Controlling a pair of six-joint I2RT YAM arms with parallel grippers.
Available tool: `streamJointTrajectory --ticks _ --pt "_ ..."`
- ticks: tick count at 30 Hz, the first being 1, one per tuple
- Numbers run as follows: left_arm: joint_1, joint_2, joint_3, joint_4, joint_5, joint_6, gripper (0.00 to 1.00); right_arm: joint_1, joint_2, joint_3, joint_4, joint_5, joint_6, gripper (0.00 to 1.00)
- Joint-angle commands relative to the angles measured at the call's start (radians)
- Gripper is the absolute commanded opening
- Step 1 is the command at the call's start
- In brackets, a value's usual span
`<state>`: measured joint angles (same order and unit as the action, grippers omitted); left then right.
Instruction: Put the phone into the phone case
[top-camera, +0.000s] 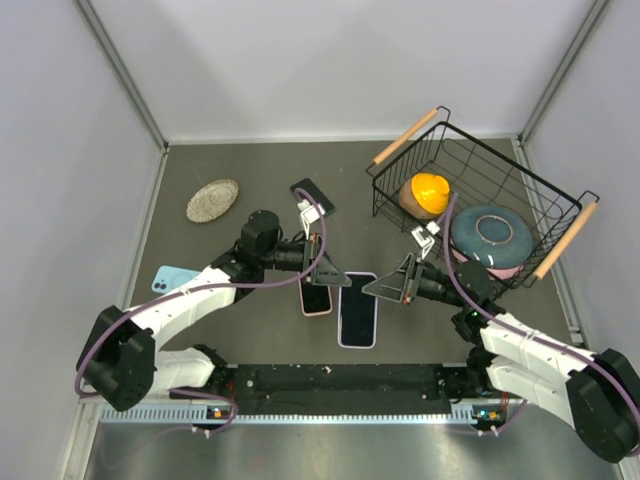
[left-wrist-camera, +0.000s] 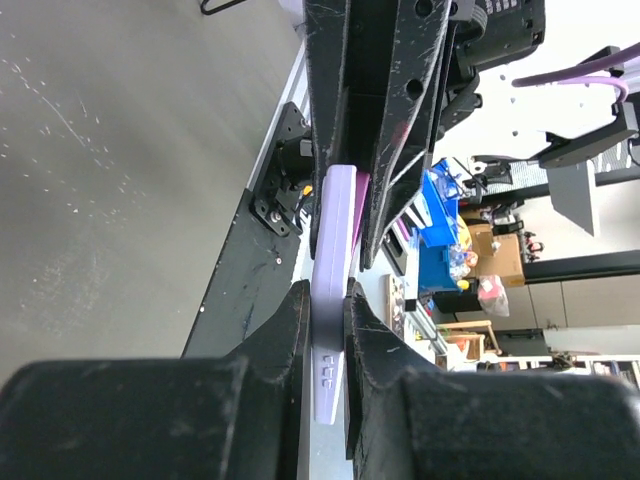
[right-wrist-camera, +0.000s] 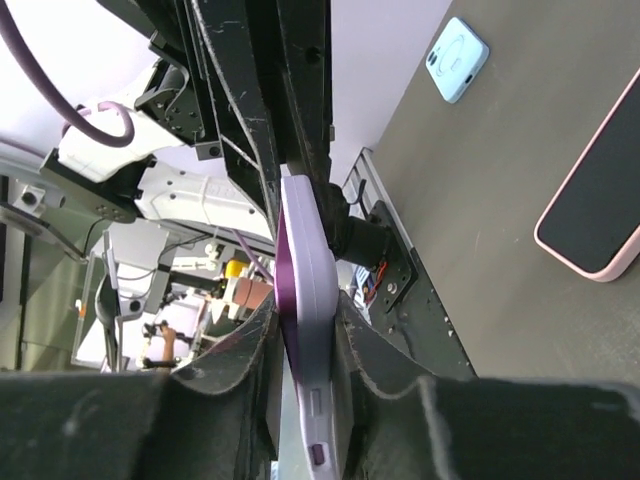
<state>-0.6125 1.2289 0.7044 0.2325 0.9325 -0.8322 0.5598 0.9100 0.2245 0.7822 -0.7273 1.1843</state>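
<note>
The purple phone edge shows along the open side of the case, so my right gripper needs to open and pinch the long edge closer to its middle (top-camera: 376, 311).
A lavender phone case (top-camera: 358, 312) with a dark-screened phone in it is held screen up between my two grippers, near the front middle of the table. My left gripper (top-camera: 340, 280) is shut on its left long edge. My right gripper (top-camera: 378, 290) is shut on its right long edge. In the left wrist view the case (left-wrist-camera: 332, 230) stands edge-on between my fingers (left-wrist-camera: 285, 335). In the right wrist view the case (right-wrist-camera: 310, 260) is pinched the same way, and a purple phone edge (right-wrist-camera: 284, 285) shows along its open side.
A pink-cased phone (top-camera: 316, 298) lies just left of the held one and also shows in the right wrist view (right-wrist-camera: 595, 215). A light blue case (top-camera: 175, 279) lies at the left. A black phone (top-camera: 312, 195) and a woven coaster (top-camera: 212, 200) lie further back. A wire basket (top-camera: 515, 157) holds an orange object (top-camera: 425, 193) and a blue dish (top-camera: 490, 232).
</note>
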Motion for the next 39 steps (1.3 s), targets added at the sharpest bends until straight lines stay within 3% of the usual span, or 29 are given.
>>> streamJointTrajectory --ticks 1,2,4,8,10,11,12,15,17,19,21,23,25,28,33,36,39 --pt "0.007 0.024 -0.033 -0.084 -0.017 0.016 0.0 -0.038 -0.039 0.003 0.351 0.014 0.083 0.05" --pt "0.007 0.026 -0.023 -0.125 -0.041 0.022 0.0 -0.04 -0.037 0.009 0.338 0.008 0.075 0.0" --pt "0.008 0.029 -0.008 -0.188 -0.084 0.05 0.0 -0.04 -0.039 0.047 0.266 -0.026 -0.006 0.0" --pt "0.005 0.041 0.018 -0.229 -0.12 0.062 0.0 -0.038 -0.094 0.143 -0.254 0.002 -0.28 0.0" --pt "0.003 0.046 0.029 -0.228 -0.109 0.062 0.0 -0.04 -0.123 0.19 -0.348 0.0 -0.36 0.1" --pt "0.0 0.047 0.038 -0.228 -0.104 0.061 0.0 -0.04 -0.128 0.202 -0.406 0.0 -0.376 0.2" --pt "0.0 0.049 0.043 -0.228 -0.103 0.059 0.0 -0.038 -0.134 0.216 -0.419 -0.001 -0.387 0.23" --pt "0.0 0.055 0.055 -0.228 -0.112 0.048 0.0 -0.04 -0.126 0.193 -0.361 -0.014 -0.339 0.26" --pt "0.0 0.054 0.061 -0.228 -0.129 0.033 0.0 -0.038 -0.103 0.162 -0.267 -0.044 -0.309 0.0" --pt "0.0 0.049 0.06 -0.219 -0.149 0.021 0.0 -0.041 -0.134 0.073 -0.118 0.006 -0.241 0.0" --pt "0.002 0.043 0.058 -0.197 -0.144 -0.01 0.0 -0.043 -0.129 0.09 -0.174 0.019 -0.279 0.01" --pt "0.002 0.038 0.061 -0.165 -0.13 -0.043 0.0 -0.043 -0.092 0.114 -0.233 -0.032 -0.293 0.14" --pt "0.0 0.027 0.049 -0.122 -0.117 -0.074 0.0 -0.041 -0.095 0.092 -0.149 -0.049 -0.25 0.31" --pt "0.0 -0.002 0.008 0.046 -0.109 -0.168 0.0 -0.041 -0.106 0.075 -0.153 -0.058 -0.246 0.45" --pt "0.003 -0.012 0.015 0.131 -0.118 -0.229 0.0 -0.043 -0.08 -0.01 -0.009 -0.092 -0.152 0.48" --pt "0.002 -0.014 0.023 0.133 -0.12 -0.226 0.0 -0.041 -0.057 -0.039 0.032 -0.086 -0.13 0.42" --pt "0.003 -0.012 0.015 0.165 -0.124 -0.231 0.0 -0.043 -0.062 -0.05 0.012 -0.043 -0.13 0.25"
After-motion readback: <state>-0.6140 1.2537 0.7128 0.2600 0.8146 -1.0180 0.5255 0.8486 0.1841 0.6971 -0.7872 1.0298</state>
